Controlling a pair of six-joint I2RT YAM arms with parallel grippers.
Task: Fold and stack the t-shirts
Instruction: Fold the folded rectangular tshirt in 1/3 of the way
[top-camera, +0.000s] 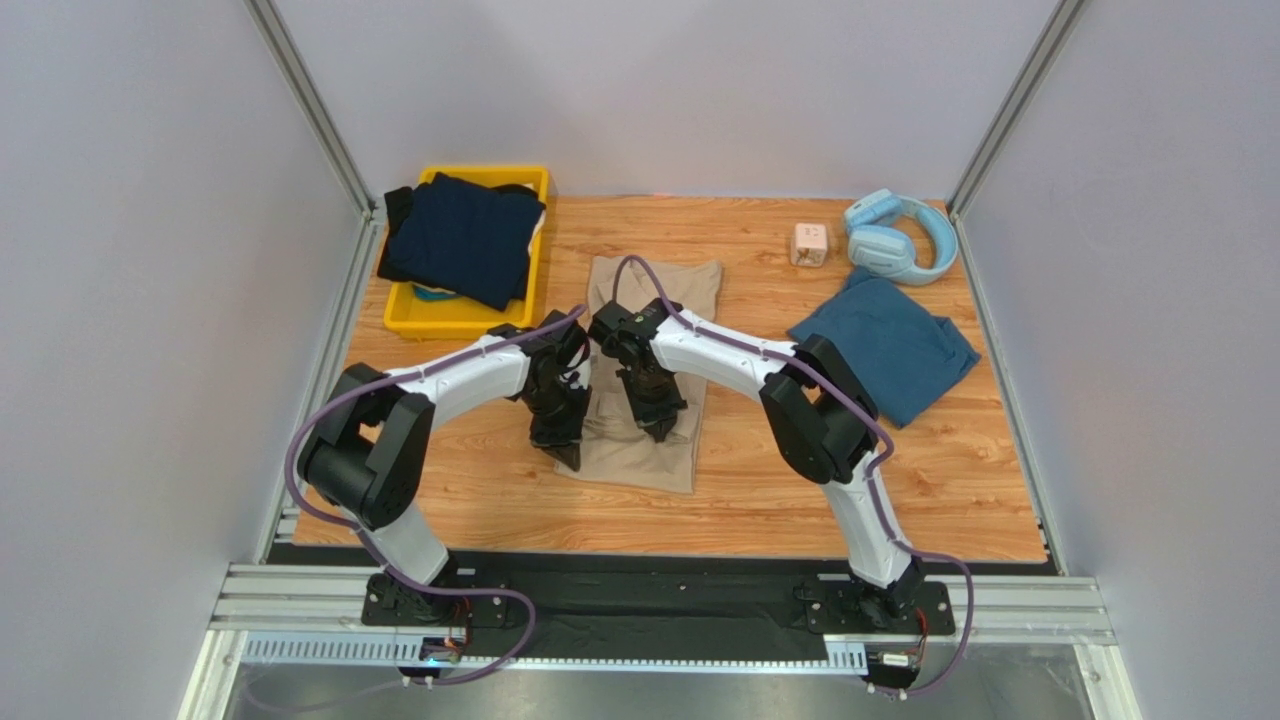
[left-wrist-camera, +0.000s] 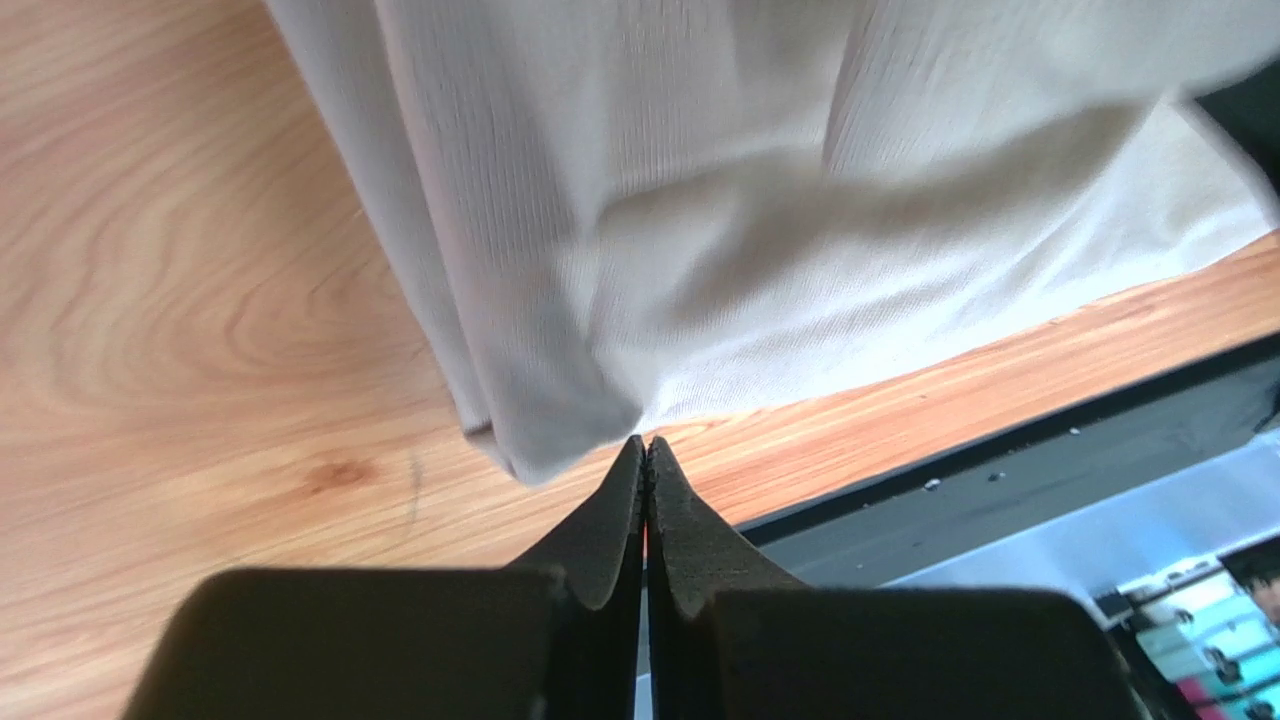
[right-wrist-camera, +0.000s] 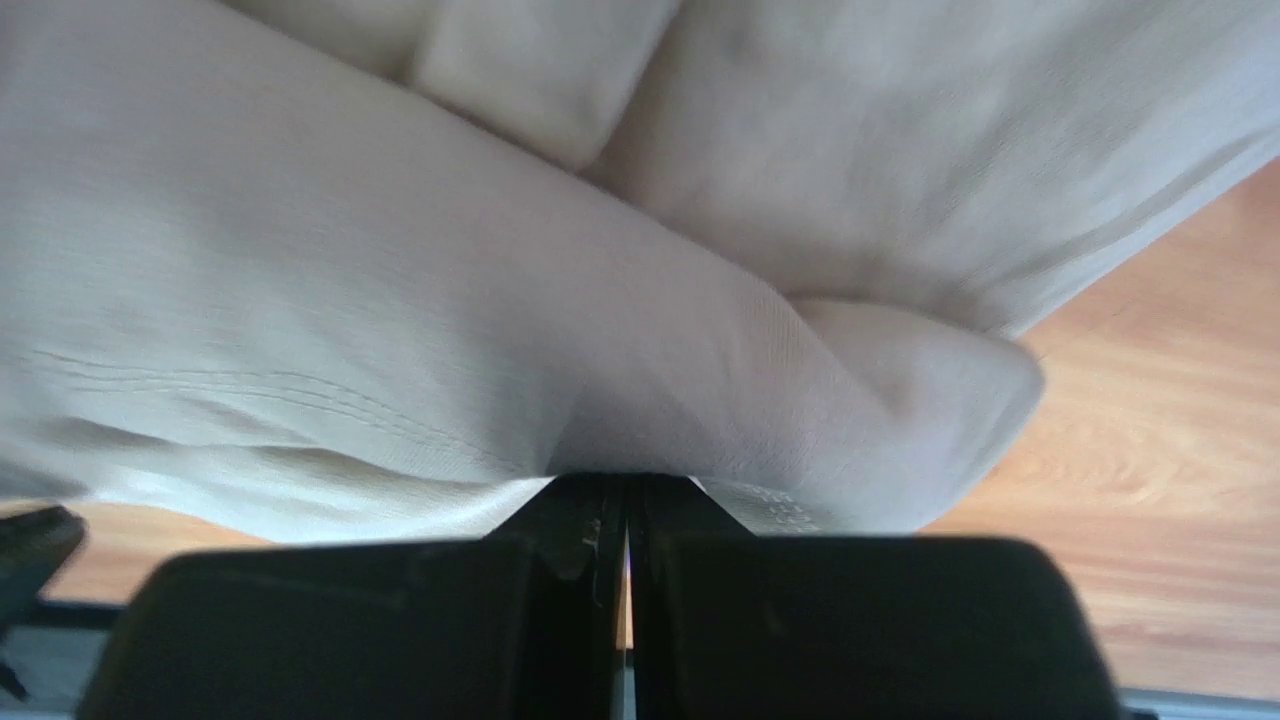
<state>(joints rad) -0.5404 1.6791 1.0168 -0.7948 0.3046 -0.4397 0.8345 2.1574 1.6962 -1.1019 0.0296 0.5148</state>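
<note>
My right gripper pinches the beige t-shirt's bunched fold mid-way, so it should open and take the fold's end (right-wrist-camera: 962, 393) at the t-shirt's side.
The beige t-shirt (top-camera: 666, 288) lies as a long folded strip in the middle of the table. My left gripper (top-camera: 556, 438) is at its left near edge, jaws pressed shut, the tips (left-wrist-camera: 646, 446) at the hem of the cloth (left-wrist-camera: 721, 225). My right gripper (top-camera: 658, 420) is on the strip's near middle, shut on a fold of the beige cloth (right-wrist-camera: 451, 300) that bulges over its tips (right-wrist-camera: 628, 480). The teal-blue t-shirt (top-camera: 887, 345) lies folded at the right. The dark navy t-shirt (top-camera: 458, 240) sits in the yellow bin (top-camera: 403, 315).
Light-blue headphones (top-camera: 902, 237) and a small pale cube (top-camera: 810, 243) sit at the back right. The yellow bin stands at the back left. The table's near edge and black rail (left-wrist-camera: 1052, 435) are close behind my left gripper.
</note>
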